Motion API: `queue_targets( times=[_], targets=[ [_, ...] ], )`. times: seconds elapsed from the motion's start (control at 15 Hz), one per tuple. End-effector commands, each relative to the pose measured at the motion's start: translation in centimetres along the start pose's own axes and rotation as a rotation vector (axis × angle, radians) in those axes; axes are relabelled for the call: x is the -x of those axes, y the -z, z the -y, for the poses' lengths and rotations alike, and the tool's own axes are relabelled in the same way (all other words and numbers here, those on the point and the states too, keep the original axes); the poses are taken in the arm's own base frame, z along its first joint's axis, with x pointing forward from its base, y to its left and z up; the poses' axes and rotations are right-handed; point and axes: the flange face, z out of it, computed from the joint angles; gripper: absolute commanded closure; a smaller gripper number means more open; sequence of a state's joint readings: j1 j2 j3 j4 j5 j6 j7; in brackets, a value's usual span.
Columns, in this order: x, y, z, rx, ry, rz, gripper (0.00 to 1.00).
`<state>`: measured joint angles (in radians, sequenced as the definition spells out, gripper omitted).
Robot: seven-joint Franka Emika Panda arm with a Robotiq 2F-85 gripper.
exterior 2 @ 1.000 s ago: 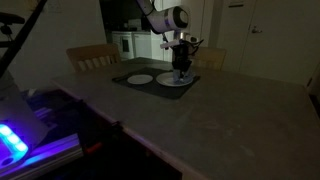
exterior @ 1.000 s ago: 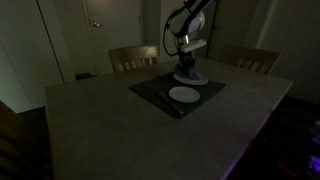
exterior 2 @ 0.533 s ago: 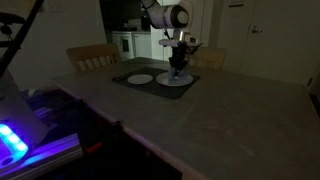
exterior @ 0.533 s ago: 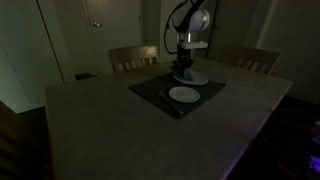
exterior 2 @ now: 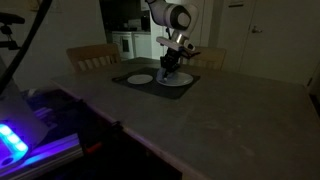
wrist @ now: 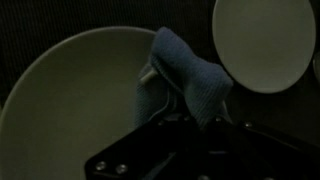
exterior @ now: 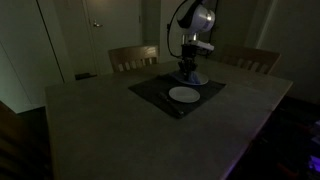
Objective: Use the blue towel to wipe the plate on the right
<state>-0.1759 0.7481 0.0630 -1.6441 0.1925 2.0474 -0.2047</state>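
Observation:
Next, I set the blue towel on the bare end of the dark placemat [exterior: 152, 81], beside the plates, with my gripper.
My gripper [wrist: 186, 118] is shut on the blue towel [wrist: 192, 72] and presses it down on the large pale plate [wrist: 70, 100]. In the wrist view the towel bunches between the fingers and hangs over the plate's right part. A smaller plate [wrist: 265, 40] lies beside it at the top right. In both exterior views the gripper [exterior: 187, 68] [exterior 2: 171, 68] is over the large plate [exterior: 197, 79] [exterior 2: 183, 83], tilted, with the smaller plate [exterior: 184, 94] [exterior 2: 140, 78] next to it. Both plates rest on a dark placemat [exterior: 155, 92].
The placemat lies at the far side of a large grey table [exterior: 130, 130]. Wooden chairs [exterior: 133, 57] [exterior: 250, 58] stand behind the table. A blue-lit device [exterior 2: 15, 140] sits off the table's near corner. The room is dark.
The gripper has slid a short way sideways across the large plate with the towel in it. The plates have not moved.

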Motion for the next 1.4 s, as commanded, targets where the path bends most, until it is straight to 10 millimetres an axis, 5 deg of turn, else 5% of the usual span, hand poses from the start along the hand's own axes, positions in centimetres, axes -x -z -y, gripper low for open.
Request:
queue_targets(
  times=[0.0,0.33,0.6,0.93,1.33],
  targets=[
    [2.5,-0.4,-1.1,-0.033,0.009,0.145,0.98],
    [3.8,0.7,-2.4,0.151,-0.197,0.206,0.98],
    [3.6,2.0,-1.7,0.333,-0.335,0.169,0.98],
    [2.7,4.1,2.2,0.378,-0.255,0.092,0.98],
    [0.6,7.4,9.3,0.411,-0.061,-0.078,0.98]
  ],
)
